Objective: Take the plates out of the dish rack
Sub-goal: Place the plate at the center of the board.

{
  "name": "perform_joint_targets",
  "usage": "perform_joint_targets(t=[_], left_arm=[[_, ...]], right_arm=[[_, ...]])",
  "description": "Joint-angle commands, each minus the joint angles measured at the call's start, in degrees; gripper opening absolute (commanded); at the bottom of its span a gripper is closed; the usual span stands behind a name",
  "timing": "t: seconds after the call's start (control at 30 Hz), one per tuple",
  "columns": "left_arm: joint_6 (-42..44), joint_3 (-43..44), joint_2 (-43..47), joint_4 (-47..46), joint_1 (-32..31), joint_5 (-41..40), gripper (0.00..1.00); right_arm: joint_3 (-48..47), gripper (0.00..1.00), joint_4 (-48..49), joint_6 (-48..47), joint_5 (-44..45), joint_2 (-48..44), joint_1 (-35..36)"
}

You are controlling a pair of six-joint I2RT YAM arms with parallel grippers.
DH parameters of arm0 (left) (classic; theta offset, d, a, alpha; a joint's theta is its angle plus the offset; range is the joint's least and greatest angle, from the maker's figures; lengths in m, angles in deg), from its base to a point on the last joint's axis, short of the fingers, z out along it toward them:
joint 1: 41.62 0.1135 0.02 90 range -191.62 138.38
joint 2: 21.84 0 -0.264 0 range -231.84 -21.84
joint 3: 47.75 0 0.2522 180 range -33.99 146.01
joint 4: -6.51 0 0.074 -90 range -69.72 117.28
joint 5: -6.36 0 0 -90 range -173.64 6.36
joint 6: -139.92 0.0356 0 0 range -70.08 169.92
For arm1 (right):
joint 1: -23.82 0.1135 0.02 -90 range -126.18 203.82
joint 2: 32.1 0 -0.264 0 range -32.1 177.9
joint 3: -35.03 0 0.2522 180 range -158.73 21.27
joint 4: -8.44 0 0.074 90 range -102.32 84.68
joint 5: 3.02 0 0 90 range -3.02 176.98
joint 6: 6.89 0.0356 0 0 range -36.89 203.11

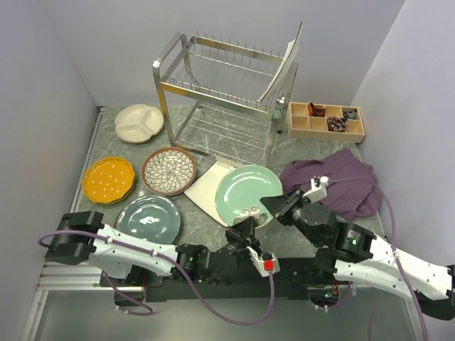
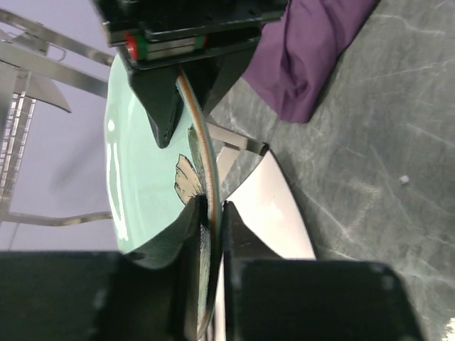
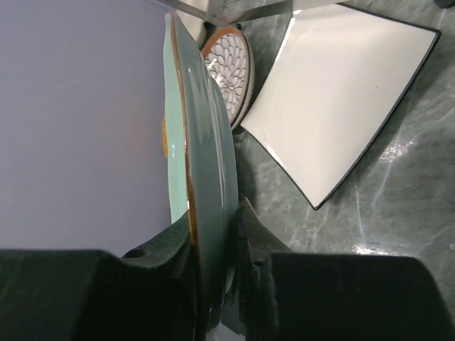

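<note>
My left gripper holds the green plate by the flower, next to my right gripper, so it should take the rim (image 1: 218, 194) opposite my right gripper before it lowers the plate.
Both grippers hold the pale green plate with a flower (image 1: 245, 190) (image 2: 142, 177) (image 3: 207, 121) in front of the dish rack (image 1: 220, 85). My left gripper (image 1: 245, 229) (image 2: 213, 213) is shut on its near rim by the flower. My right gripper (image 1: 276, 206) (image 3: 215, 217) is shut on its right rim. The plate hangs partly over a white square plate (image 1: 206, 188) (image 3: 341, 92). One cream plate (image 1: 284, 67) leans in the rack's upper right. On the table lie a cream divided plate (image 1: 139, 122), an orange dotted one (image 1: 108, 179), a brown petal one (image 1: 169, 170) and a grey-blue one (image 1: 148, 219).
A purple cloth (image 1: 338, 181) (image 2: 306, 50) lies bunched at the right, just behind my right arm. A wooden compartment tray (image 1: 325, 121) with small items stands at the back right. Walls close in on the left, back and right.
</note>
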Motion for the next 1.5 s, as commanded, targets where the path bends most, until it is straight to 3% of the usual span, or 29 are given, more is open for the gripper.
perform_joint_targets(t=[0.0,0.13,0.27,0.3,0.33,0.57,0.7,0.8,0.83,1.03,1.23,1.47], left_arm=[[-5.8,0.7,3.2,-8.1,0.0,1.1,0.20],[-12.2,0.5,5.2,-6.2,0.0,5.0,0.34],[-17.0,0.2,7.0,-4.3,0.4,11.6,0.44],[-18.1,0.2,7.2,-4.1,0.5,12.7,0.48],[-19.5,0.2,7.0,-3.7,0.6,13.3,0.61],[-22.6,-0.4,6.6,-3.8,0.8,16.6,0.84],[-30.7,3.8,8.1,2.9,1.9,19.4,0.84],[-45.8,8.6,9.6,12.2,6.4,22.9,0.82],[-53.2,9.2,11.3,13.8,10.1,26.7,0.80],[-71.1,8.1,22.0,21.9,24.2,34.1,0.76],[-81.0,3.9,27.4,22.4,35.8,48.0,0.76],[-82.4,4.6,24.6,26.6,37.3,47.9,0.73]], right_arm=[[6.2,0.00,7.7,-6.5,1.6,-7.6,-0.1],[9.0,0.00,13.0,-6.8,1.5,-11.5,-0.3],[8.3,0.00,12.0,-6.1,2.6,-11.1,-0.2],[8.3,0.00,12.0,-5.9,2.9,-11.1,-0.2],[8.4,0.00,12.0,-5.8,3.1,-11.1,-0.2],[8.5,0.00,11.2,-4.8,4.5,-12.3,-0.9],[8.3,0.00,10.1,-6.5,5.1,-13.9,-1.1],[7.4,0.00,8.2,-8.8,4.7,-15.8,-1.3],[7.1,0.00,7.6,-9.5,4.5,-16.4,-1.2],[8.3,0.00,5.5,-13.5,0.7,-23.7,-1.3],[8.2,0.00,7.4,-17.4,-6.4,-28.3,-1.3],[8.8,0.00,11.2,-18.5,-12.5,-29.7,-1.3]])
